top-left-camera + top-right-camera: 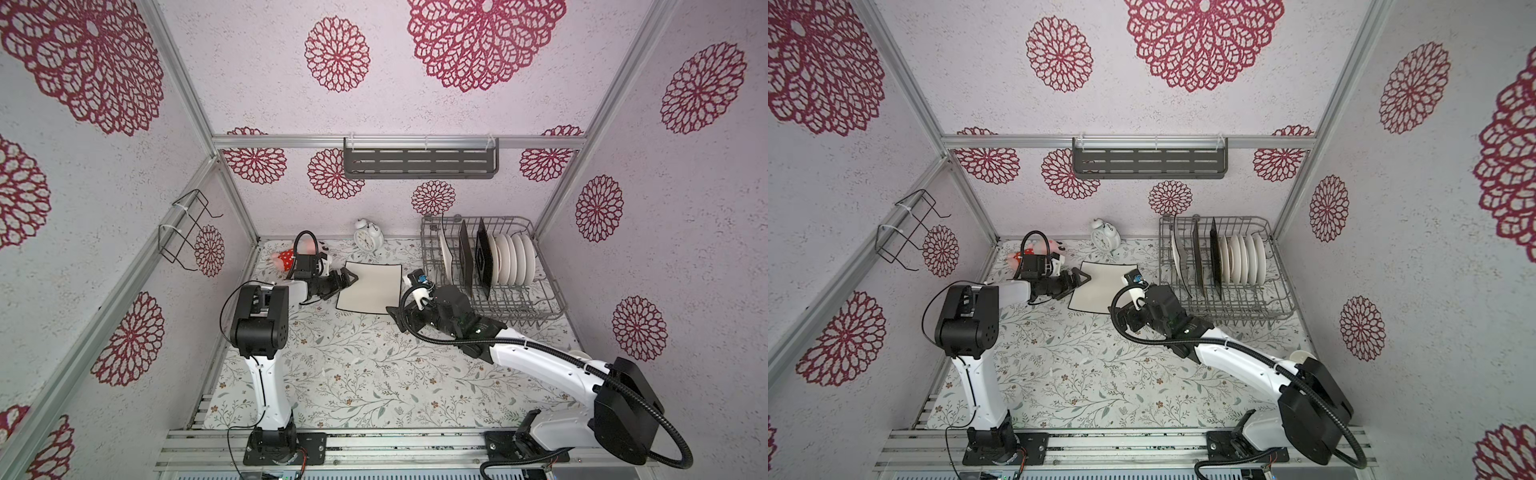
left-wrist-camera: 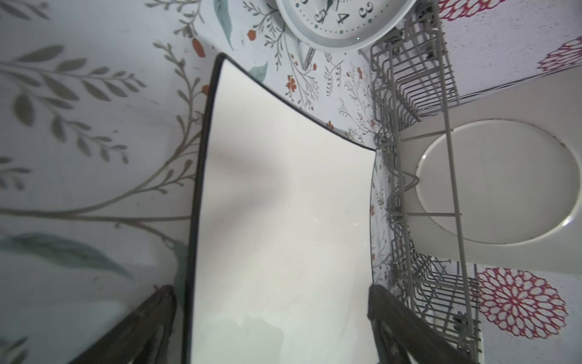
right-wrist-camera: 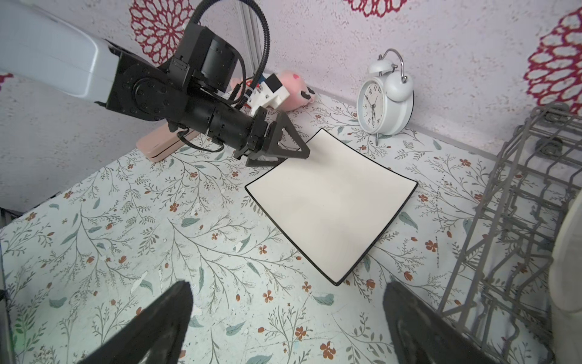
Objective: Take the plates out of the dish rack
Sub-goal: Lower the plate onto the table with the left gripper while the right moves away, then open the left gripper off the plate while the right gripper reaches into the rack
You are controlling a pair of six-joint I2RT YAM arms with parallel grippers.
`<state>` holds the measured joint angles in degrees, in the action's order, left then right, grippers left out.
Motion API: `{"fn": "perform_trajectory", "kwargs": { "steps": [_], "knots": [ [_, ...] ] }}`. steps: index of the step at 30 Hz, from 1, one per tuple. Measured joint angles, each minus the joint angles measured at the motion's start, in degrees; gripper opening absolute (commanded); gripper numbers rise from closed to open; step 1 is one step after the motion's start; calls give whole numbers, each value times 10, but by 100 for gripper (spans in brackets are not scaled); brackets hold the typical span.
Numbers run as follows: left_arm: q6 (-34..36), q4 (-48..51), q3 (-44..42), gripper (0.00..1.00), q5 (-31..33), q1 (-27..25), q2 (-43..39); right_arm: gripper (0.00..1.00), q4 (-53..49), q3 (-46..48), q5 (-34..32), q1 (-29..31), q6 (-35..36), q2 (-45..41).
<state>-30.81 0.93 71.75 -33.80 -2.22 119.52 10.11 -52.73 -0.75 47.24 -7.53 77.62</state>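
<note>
The cream square plate's near edge (image 1: 449,276) in the dish rack is the next place for my right gripper, which should go to it and close there.
A square white black-edged plate (image 1: 370,286) (image 1: 1102,286) (image 3: 330,201) lies flat on the table, left of the dish rack (image 1: 536,309) (image 1: 1273,309). My left gripper (image 1: 349,279) (image 1: 1081,277) (image 2: 271,321) is open at the plate's left edge, and that edge lies between its spread fingers. More plates stand in the rack: a cream square one (image 1: 446,253), two dark-backed square ones (image 1: 484,257) and several round white ones (image 1: 513,257). My right gripper (image 1: 397,316) (image 3: 286,321) hangs open and empty over the table, near the plate's right corner.
A white alarm clock (image 1: 368,239) (image 3: 384,101) stands at the back wall behind the plate. A pink plush toy (image 1: 286,257) lies at the back left, behind my left arm. A dark slotted shelf (image 1: 419,160) and a black wire holder (image 1: 183,228) hang on the walls.
</note>
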Motion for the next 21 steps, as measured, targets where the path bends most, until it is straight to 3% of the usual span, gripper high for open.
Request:
{"fn": "perform_trajectory", "kwargs": {
  "steps": [5, 10, 16, 21],
  "knots": [
    [19, 78, -5, 97, 50, -1, -34, 99, -32, -50, -13, -5, 15, -7],
    [45, 175, -6, 97, 115, -11, -112, 98, -103, -143, -70, -28, 58, -21],
    [99, 240, 0, 97, 195, -49, -307, 87, -187, -196, -94, -155, 44, -33],
    [136, 268, 16, 97, 219, -54, -419, 85, -225, -187, -72, -226, 23, -18]
  ]
}}
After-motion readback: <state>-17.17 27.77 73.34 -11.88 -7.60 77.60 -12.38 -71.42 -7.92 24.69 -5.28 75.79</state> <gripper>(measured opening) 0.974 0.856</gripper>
